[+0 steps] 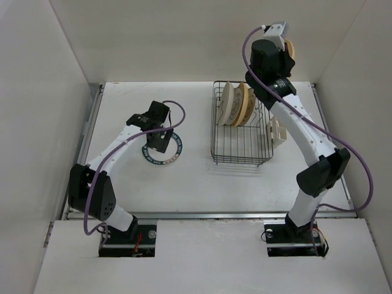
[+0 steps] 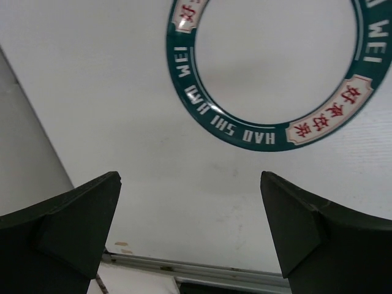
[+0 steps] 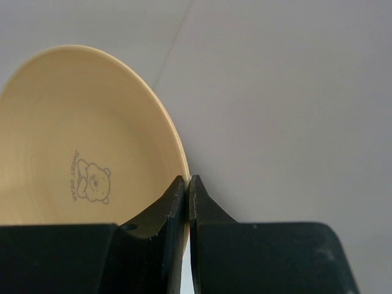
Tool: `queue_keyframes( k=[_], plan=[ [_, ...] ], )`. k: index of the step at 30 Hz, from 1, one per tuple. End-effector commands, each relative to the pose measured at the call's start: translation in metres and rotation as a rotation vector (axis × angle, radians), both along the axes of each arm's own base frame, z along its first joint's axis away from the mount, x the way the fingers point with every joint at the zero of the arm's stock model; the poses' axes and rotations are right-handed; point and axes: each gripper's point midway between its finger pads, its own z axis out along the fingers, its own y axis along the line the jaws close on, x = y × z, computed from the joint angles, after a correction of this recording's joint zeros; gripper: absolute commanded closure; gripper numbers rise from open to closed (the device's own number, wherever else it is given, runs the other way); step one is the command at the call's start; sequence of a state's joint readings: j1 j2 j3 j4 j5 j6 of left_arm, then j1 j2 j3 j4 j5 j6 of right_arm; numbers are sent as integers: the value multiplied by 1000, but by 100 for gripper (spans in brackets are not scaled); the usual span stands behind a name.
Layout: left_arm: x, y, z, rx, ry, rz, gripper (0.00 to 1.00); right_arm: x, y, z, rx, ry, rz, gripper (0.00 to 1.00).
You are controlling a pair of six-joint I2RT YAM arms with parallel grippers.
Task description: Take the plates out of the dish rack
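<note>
My right gripper should release the yellow plate on the table (image 1: 169,174) between the green-rimmed plate and the near rail.
The dark wire dish rack (image 1: 242,144) stands right of centre. Several pale and yellow plates (image 1: 245,104) stand upright in its far end. My right gripper (image 1: 283,38) is raised high above the rack's far side, shut on the rim of another yellow plate (image 1: 291,50). In the right wrist view the gripper (image 3: 187,180) pinches the edge of this plate (image 3: 92,122), which has a small bear print. A white plate with a dark green rim ring (image 1: 177,150) lies flat on the table. My left gripper (image 1: 160,139) hovers over it, open and empty (image 2: 190,208); the plate's ring (image 2: 263,136) lies beyond the fingers.
A white plastic caddy (image 1: 277,131) hangs on the rack's right side, close to the right arm. White walls enclose the table on the left, back and right. A metal rail (image 2: 233,272) runs along the table's edge.
</note>
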State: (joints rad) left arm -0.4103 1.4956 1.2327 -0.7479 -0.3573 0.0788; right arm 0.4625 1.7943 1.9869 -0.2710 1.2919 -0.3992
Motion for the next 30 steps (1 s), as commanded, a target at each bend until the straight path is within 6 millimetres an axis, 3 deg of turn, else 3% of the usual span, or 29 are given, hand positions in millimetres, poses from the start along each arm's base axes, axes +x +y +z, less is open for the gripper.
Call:
queue_keyframes(
  k=[1, 4, 5, 6, 7, 8, 11, 12, 13, 15, 18, 22, 24, 26, 29, 30],
  plan=[
    [5, -28, 12, -137, 17, -72, 3, -12, 30, 31, 127, -111, 179, 100],
    [7, -36, 11, -165, 38, -87, 3, -10, 53, 35, 244, -154, 294, 100],
    [9, -37, 15, -169, 27, -88, 3, -3, 70, 29, 278, -127, 390, 100],
    [6, -38, 11, -168, 53, -90, 3, -9, 79, 40, 321, -158, 456, 100],
    [5, -34, 10, -177, 65, -80, 4, -8, 88, 37, 362, -162, 505, 100],
    [10, -29, 9, -186, 66, -58, 5, -5, 111, 25, 388, -127, 609, 100],
    [9, -19, 3, -249, 130, 21, 10, -14, 141, 15, 447, -101, 742, 100],
    [14, -12, 1, -271, 150, 53, 16, -17, 161, -3, 468, -44, 823, 100],
    [11, -11, -1, -292, 180, 70, 18, -22, 166, -7, 484, -27, 858, 100],
    [14, -12, -6, -303, 206, 76, 20, -35, 195, -22, 524, 25, 987, 100],
    [19, -11, -9, -310, 201, 72, 24, -56, 218, -45, 584, 98, 1091, 100],
    [29, 15, -40, -396, 261, 200, 34, -99, 273, -89, 664, 270, 1306, 100],
    [34, 22, -50, -434, 292, 235, 41, -116, 289, -103, 696, 314, 1388, 100],
    [37, 27, -61, -477, 334, 265, 41, -132, 306, -127, 726, 365, 1464, 100],
    [39, 20, -64, -515, 342, 235, 40, -134, 311, -140, 771, 371, 1469, 100],
    [40, 18, -66, -522, 340, 221, 40, -136, 312, -157, 774, 407, 1465, 100]
  ],
)
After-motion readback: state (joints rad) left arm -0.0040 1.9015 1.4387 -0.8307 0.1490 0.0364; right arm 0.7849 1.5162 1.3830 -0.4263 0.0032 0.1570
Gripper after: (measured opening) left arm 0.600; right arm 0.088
